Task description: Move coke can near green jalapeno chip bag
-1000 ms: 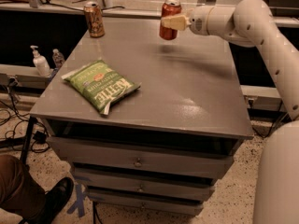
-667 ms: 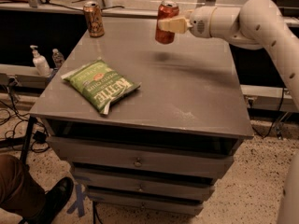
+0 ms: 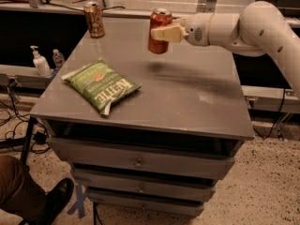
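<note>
The robot's gripper should set the coke can down on the grey cabinet top (image 3: pixel 142 82) against the corner of the green jalapeno chip bag nearest that gripper.
The red coke can (image 3: pixel 159 32) hangs upright in the air above the back middle of the grey cabinet top (image 3: pixel 187 93). My gripper (image 3: pixel 162 33) reaches in from the right on a white arm and is shut on the can's side. The green jalapeno chip bag (image 3: pixel 101 85) lies flat on the left part of the top, to the left of the can and nearer the front.
A gold-brown can (image 3: pixel 94 19) stands at the back left corner. A soap dispenser (image 3: pixel 39 63) and a small bottle (image 3: pixel 58 59) sit on a ledge left of the cabinet. A person's leg and shoe (image 3: pixel 28 196) are at the bottom left.
My gripper has carried the coke can to the left, over the top toward the chip bag. The bag and the gold-brown can have not moved.
</note>
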`<state>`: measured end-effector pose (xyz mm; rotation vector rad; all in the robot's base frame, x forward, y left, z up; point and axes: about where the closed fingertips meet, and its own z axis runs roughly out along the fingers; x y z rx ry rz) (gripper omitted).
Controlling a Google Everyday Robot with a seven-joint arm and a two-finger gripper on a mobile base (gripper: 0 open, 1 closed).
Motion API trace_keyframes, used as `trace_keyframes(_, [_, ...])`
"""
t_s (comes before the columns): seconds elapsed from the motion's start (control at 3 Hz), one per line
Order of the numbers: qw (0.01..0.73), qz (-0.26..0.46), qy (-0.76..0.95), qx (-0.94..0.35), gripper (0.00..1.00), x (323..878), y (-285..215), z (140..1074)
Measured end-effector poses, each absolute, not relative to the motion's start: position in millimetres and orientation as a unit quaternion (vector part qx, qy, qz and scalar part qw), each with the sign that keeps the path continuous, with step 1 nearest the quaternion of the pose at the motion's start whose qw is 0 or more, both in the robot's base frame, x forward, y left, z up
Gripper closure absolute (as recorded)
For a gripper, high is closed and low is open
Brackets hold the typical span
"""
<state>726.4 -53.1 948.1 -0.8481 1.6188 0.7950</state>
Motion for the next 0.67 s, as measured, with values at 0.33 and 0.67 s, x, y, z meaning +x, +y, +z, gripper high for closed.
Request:
trace_keyframes(0.33, [0.531, 0.336, 0.679, -0.379, 1.00, 709.7, -42.4, 936.6])
trace_keyframes(0.67, [0.516, 0.342, 0.676, -0.400, 1.00, 686.4, -27.6, 920.1])
